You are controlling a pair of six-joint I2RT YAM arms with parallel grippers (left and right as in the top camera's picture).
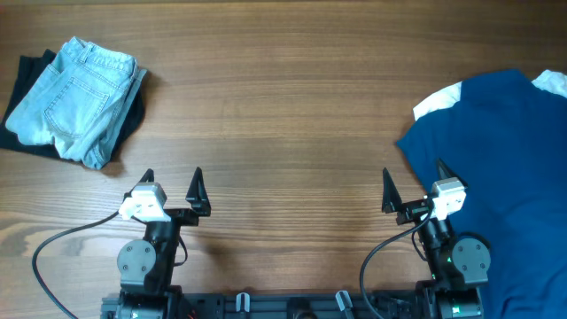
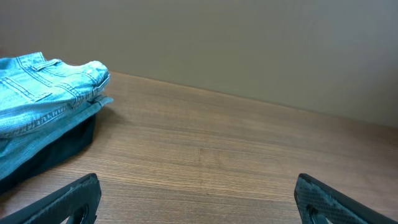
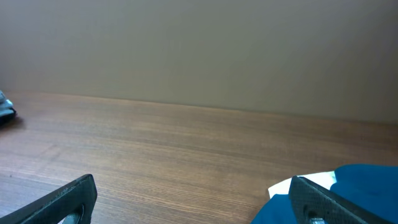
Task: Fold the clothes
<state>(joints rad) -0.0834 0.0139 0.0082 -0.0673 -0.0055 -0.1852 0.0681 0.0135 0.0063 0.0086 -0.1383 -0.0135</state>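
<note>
The corner (image 1: 407, 143) (image 3: 261, 219) of the dark blue garment that points toward the middle of the table, just beside the white garment, will be gripped by my right gripper as it closes.
A folded pair of light blue jeans (image 1: 75, 99) lies on a dark garment (image 1: 18, 97) at the far left of the wooden table; it also shows in the left wrist view (image 2: 37, 99). A dark blue garment (image 1: 505, 177) with a white garment (image 1: 438, 99) under its edge lies spread at the right; it also shows in the right wrist view (image 3: 360, 186). My left gripper (image 1: 173, 182) is open and empty near the front edge. My right gripper (image 1: 412, 182) is open and empty, its right finger over the blue garment's left edge.
The wooden table (image 1: 283, 115) stretches between the two clothes piles. A grey wall (image 2: 249, 43) rises behind the table's far edge. Cables run from the arm bases at the front edge.
</note>
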